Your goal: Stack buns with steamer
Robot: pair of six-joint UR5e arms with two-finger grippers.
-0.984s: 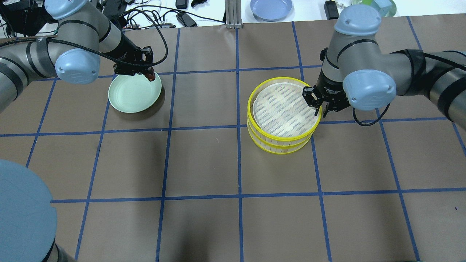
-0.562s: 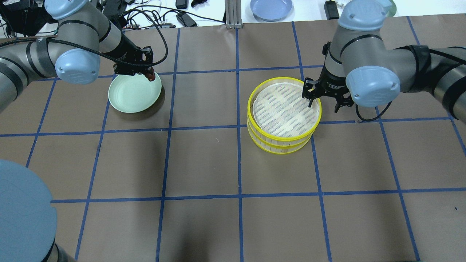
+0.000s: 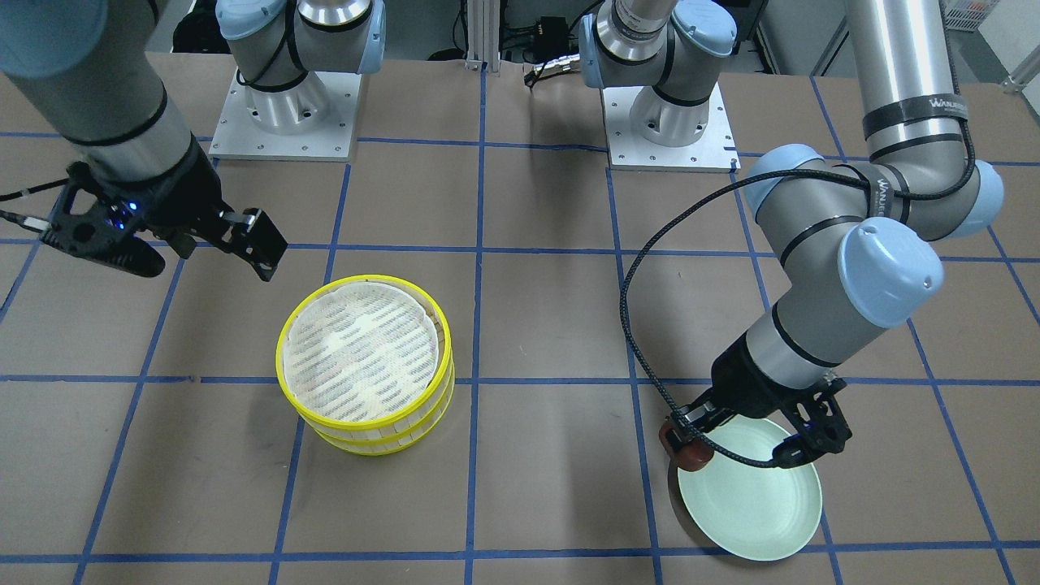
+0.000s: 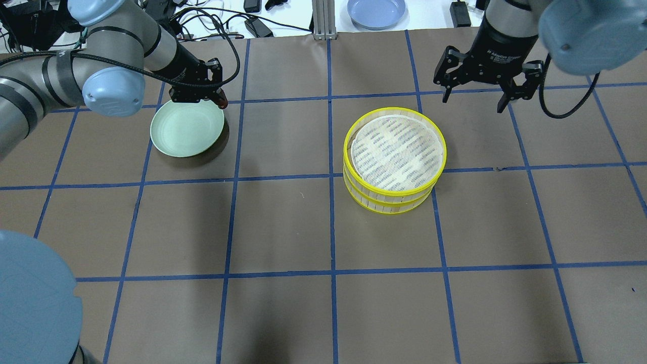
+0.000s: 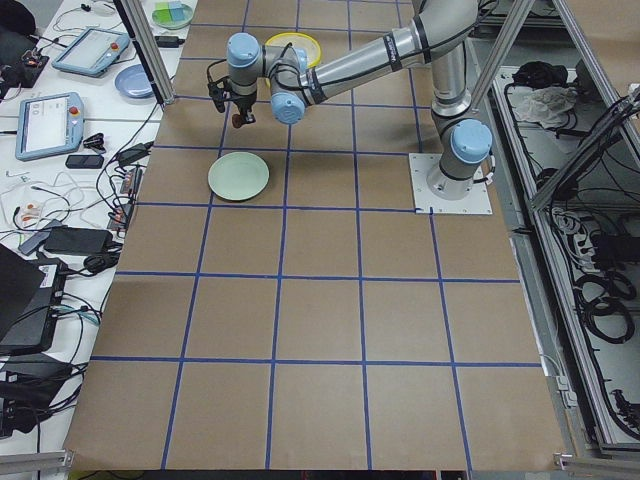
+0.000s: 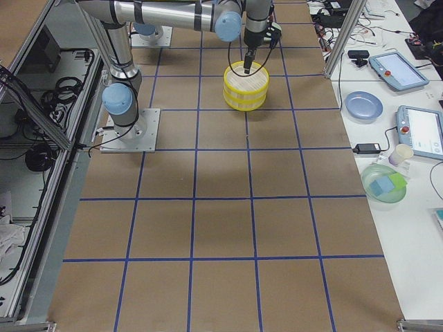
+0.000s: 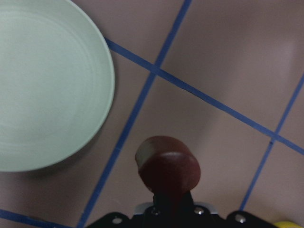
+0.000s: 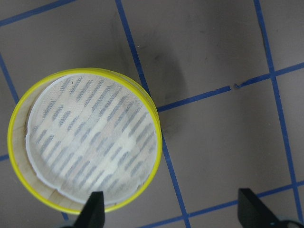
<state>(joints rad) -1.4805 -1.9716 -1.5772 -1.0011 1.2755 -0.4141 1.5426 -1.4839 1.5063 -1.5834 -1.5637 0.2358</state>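
My left gripper is to let go of the reddish-brown bun on the steamer's white liner (image 3: 400,375), off-centre toward the green plate.
The steamer (image 4: 344,151) stands as two yellow-rimmed tiers stacked right of centre; the top white liner is bare. It also shows in the front view (image 3: 281,357) and the right wrist view (image 8: 155,118). My left gripper (image 4: 218,99) is shut on the dark reddish-brown bun (image 4: 222,103), held above the table just past the far right edge of the pale green plate (image 4: 184,129). The bun also shows in the front view (image 3: 691,456) and the left wrist view (image 7: 167,166). My right gripper (image 4: 473,102) is open and empty, raised beyond the steamer. The cream bun is hidden.
The green plate (image 3: 747,504) is bare. A blue plate (image 4: 376,11), cables and power bricks lie beyond the table's far edge. Blue tape lines grid the brown table. The arm bases (image 3: 284,106) stand on the robot's side.
My right gripper has left the steamer's right rim, risen and moved to the far side, and opened. My left gripper has shifted slightly right with the bun, off the plate's edge.
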